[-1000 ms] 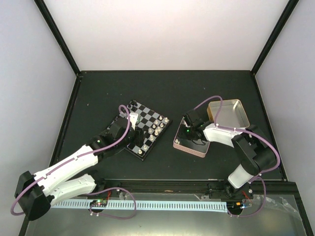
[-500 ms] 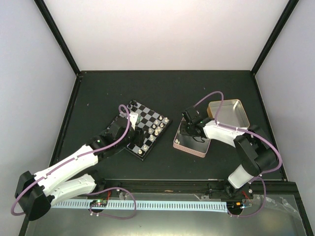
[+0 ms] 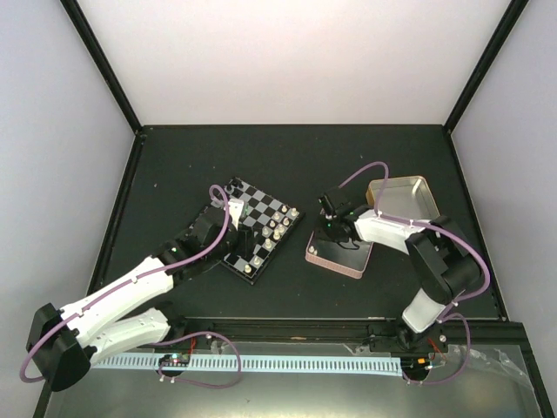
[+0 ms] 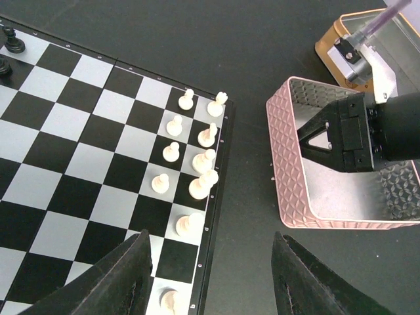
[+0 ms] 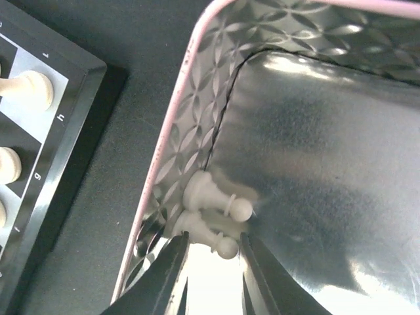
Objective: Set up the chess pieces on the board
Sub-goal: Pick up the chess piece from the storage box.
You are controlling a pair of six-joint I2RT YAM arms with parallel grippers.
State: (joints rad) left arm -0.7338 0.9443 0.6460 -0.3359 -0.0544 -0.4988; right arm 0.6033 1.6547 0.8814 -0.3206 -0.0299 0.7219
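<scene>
I can see the lower pawn's base resting against the pink tin's side beside the upper pawn, so I will pull the lower pawn clear with my right gripper and grip its base (image 5: 186, 224).
The board (image 4: 79, 131) (image 3: 252, 205) lies left of centre. Several cream-white chess pieces (image 4: 197, 157) (image 3: 277, 222) stand in two rows along its right edge. Two more white pawns lie on their sides in a corner of the pink tin (image 5: 197, 98): an upper pawn (image 5: 213, 195) and a lower pawn (image 5: 200, 230). My right gripper (image 5: 213, 244) (image 3: 329, 228) reaches into the tin. Its jaws are narrowly open on either side of the lower pawn, and a small gap shows at the pawn's head. My left gripper (image 4: 210, 239) (image 3: 228, 239) hovers open over the board's right edge, holding nothing.
The pink tin (image 3: 339, 257) (image 4: 328, 210) sits just right of the board. A gold tin (image 3: 405, 198) (image 4: 335, 49) lies behind it to the right. Black pieces (image 4: 10, 42) stand at the board's far corner. Light walls enclose the table.
My right wrist has shifted slightly toward the far-left corner of the pink tin. The left arm and the pieces on the board have not moved.
</scene>
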